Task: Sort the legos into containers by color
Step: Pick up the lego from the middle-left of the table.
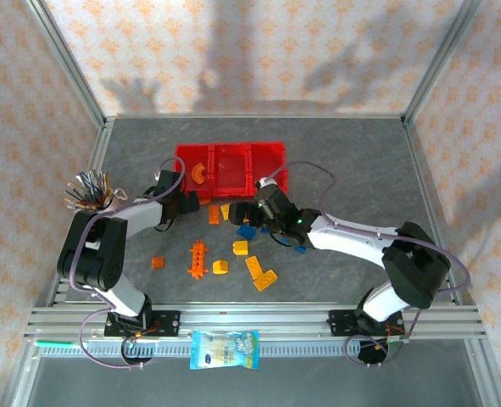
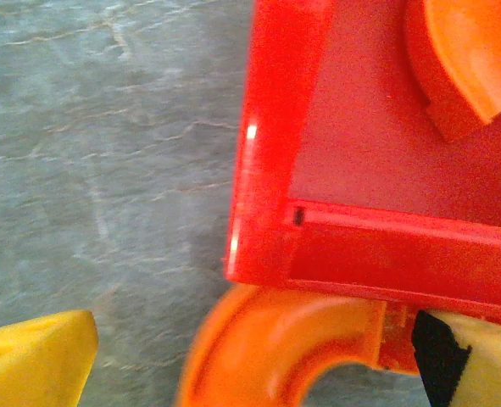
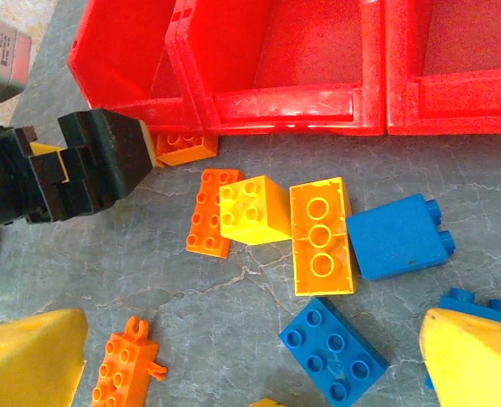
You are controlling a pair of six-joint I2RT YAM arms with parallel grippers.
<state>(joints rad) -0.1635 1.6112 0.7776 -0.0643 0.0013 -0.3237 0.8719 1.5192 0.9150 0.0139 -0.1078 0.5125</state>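
The far end of the orange arch is close against the red container's side, so my left gripper will back away and grab the arch by its near curve [image 2: 233, 365].
The three joined red containers [image 1: 233, 165] stand at the table's middle back, and an orange arch lego [image 1: 197, 172] lies in the left one. My left gripper [image 1: 186, 203] is at that bin's near left corner [image 2: 263, 246], open. A second orange arch [image 2: 275, 348] lies between its yellow fingertips [image 2: 38, 356], just outside the bin wall and clear of the left one. My right gripper [image 3: 254, 373] hovers open over a blue brick [image 3: 332, 348]. Beyond it lie an orange plate [image 3: 212, 212], a yellow brick [image 3: 254, 209], an upturned yellow brick [image 3: 320, 237] and another blue brick [image 3: 398, 237].
More legos lie loose toward the near edge: a spiky orange piece [image 1: 198, 259], a small orange one [image 1: 158, 262] and several yellow ones around [image 1: 254, 267]. A cup of pens [image 1: 89, 191] stands at the left. A snack packet [image 1: 225, 348] lies on the front rail.
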